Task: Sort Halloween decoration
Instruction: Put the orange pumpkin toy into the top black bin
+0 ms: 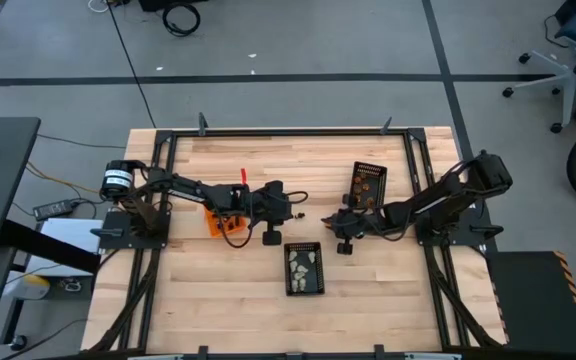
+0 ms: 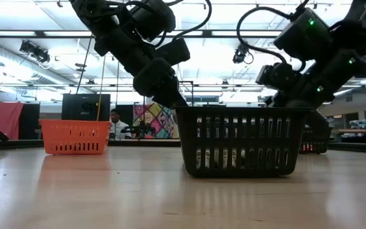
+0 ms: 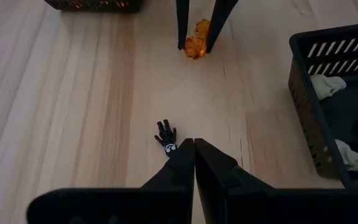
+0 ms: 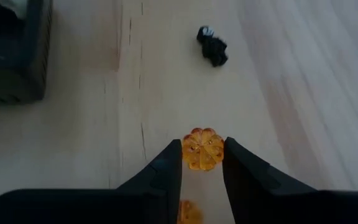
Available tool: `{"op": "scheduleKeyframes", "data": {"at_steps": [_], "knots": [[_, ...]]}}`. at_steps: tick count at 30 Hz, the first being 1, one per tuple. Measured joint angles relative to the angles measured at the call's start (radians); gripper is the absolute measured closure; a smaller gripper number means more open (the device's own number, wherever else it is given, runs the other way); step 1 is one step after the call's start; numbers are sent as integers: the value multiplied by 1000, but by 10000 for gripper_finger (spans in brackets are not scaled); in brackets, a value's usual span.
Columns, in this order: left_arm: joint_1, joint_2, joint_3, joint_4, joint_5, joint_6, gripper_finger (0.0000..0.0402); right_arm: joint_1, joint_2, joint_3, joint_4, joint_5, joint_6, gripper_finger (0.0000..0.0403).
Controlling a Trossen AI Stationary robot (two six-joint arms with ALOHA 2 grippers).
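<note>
Next, my right gripper releases the orange pumpkin piece so that it joins the orange pieces that are in the far black mesh bin (image 1: 366, 185).
The right wrist view shows my right gripper (image 4: 202, 152) shut on a tiny orange pumpkin piece (image 4: 202, 148); a second orange piece (image 4: 190, 213) lies right beneath the fingers. My left gripper (image 3: 194, 148) is shut, its tips low over the wood beside a tiny black figure (image 3: 166, 138), which lies flat on the table and also shows in the right wrist view (image 4: 212, 46). The two grippers face each other mid-table (image 1: 293, 213) (image 1: 336, 220). Pale grey-white pieces (image 3: 353, 155) lie in a black mesh bin (image 3: 303, 93). My left gripper: its shut tips stand right by the black figure's head (image 3: 170, 149), and I cannot tell whether they touch it. My right gripper pinches the orange pumpkin piece by its two sides (image 4: 188, 152) between its fingertips (image 4: 173, 155), which slant down from the table's right. Whether the piece rests on the wood I cannot tell.
An orange bin (image 1: 223, 222) sits under the left arm. A black mesh bin with orange pieces (image 1: 366, 185) stands toward the far right. The bin with pale pieces (image 1: 304, 268) is near the table's front. A person (image 2: 115, 121) sits in the room behind.
</note>
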Motion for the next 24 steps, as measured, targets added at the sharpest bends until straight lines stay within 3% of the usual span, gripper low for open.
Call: {"op": "scheduleKeyframes", "data": {"at_steps": [5, 14, 18, 24], "knots": [[0, 0, 0, 0, 0, 1, 386, 9, -64, 0, -40, 57, -5, 296], [0, 0, 0, 0, -1, 3, 386, 45, -248, 0, -250, 454, 85, 296], [0, 0, 0, -1, -1, 3, 386, 45, -321, 0, -385, 578, 220, 296], [0, 0, 0, -1, -1, 4, 386, -6, -376, 0, -681, 627, 555, 296]]}}
